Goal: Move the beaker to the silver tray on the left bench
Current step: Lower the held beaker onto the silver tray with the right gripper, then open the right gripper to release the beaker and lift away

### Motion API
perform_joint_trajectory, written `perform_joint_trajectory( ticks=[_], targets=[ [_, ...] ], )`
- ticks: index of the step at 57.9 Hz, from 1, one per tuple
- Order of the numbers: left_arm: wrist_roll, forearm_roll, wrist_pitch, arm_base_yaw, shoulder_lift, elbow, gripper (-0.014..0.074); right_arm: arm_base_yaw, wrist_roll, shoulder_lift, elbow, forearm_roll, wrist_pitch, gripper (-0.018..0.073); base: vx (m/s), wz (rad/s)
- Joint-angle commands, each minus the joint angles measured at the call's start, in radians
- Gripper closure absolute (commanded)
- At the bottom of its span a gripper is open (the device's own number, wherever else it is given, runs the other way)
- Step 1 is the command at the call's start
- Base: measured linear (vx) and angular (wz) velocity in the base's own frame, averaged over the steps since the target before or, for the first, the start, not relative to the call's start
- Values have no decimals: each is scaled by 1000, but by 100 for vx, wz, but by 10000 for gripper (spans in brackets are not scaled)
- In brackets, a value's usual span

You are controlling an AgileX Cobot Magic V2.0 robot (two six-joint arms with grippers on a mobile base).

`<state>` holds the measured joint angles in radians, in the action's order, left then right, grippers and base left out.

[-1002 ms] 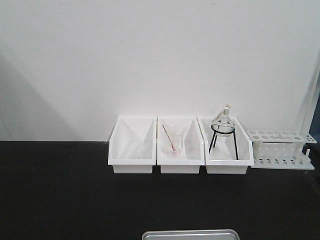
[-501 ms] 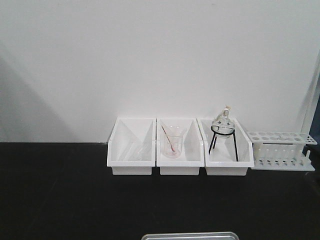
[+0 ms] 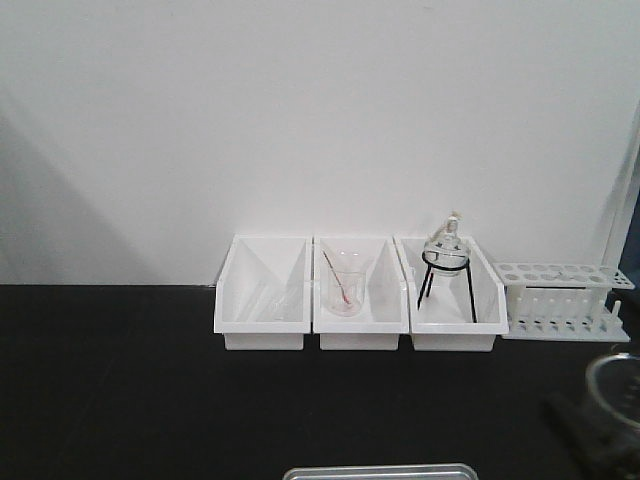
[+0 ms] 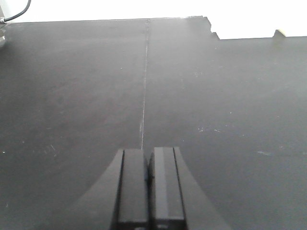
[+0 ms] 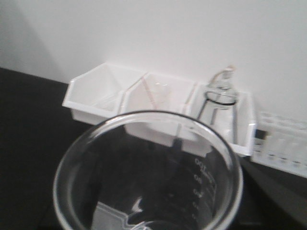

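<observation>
My right gripper will set the beaker, now above the black bench top, down on the silver tray (image 3: 400, 475), at about the middle of the tray's width.
The beaker (image 5: 148, 172) is clear, has printed graduation marks and holds nothing. It fills the lower half of the right wrist view, its round rim tipped toward the camera. In the front view its rim (image 3: 622, 385) shows at the right edge, above the black bench top (image 3: 120, 400). My right gripper (image 3: 582, 422) is a blurred dark shape just below and left of it, shut on the beaker; its fingers are hidden in the wrist view. The silver tray (image 3: 380, 470) shows only its far rim at the bottom centre. My left gripper (image 4: 149, 160) is shut on nothing, low over the bench (image 4: 72, 96).
Three white bins (image 3: 262, 300) stand in a row against the white wall. The middle one holds a beaker with a red rod (image 3: 345, 290), the right one a round flask on a black tripod (image 3: 446, 262). A white test-tube rack (image 3: 562, 300) stands to their right.
The beaker's rim and my right gripper have come into the front view at the lower right. The bins sit a little lower than a second ago, and less of the tray shows.
</observation>
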<state>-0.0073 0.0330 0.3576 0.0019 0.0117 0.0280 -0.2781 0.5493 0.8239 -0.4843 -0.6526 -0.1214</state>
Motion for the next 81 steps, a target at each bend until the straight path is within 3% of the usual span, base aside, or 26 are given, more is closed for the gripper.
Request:
perform_joint_trajectory(
  ticks=[1, 10, 19, 30, 40, 48, 81],
  targets=[
    [-4, -2, -77, -3, 14, 26, 594, 2, 29, 194, -29, 6, -268, 563, 0, 0],
    [-4, -2, -77, -3, 14, 26, 594, 2, -21, 526, -43, -17, -615, 563, 0, 0],
    [-4, -2, -77, -3, 14, 26, 594, 2, -156, 783, -97, -16, -814, 563, 0, 0],
    [-4, -2, -77, -3, 14, 26, 594, 2, -186, 975, -149, -13, -866, 563, 0, 0],
    [-4, -2, -77, -3, 14, 26, 594, 2, -329, 1045, -153, 78, -883, 563, 0, 0],
    [-4, -2, -77, -3, 14, 26, 594, 2, -335, 1076, -151, 132, -899, 563, 0, 0],
    [-4, -2, -77, -3, 14, 26, 594, 2, -337, 1178, -151, 138, -973, 517, 0, 0]
  ],
)
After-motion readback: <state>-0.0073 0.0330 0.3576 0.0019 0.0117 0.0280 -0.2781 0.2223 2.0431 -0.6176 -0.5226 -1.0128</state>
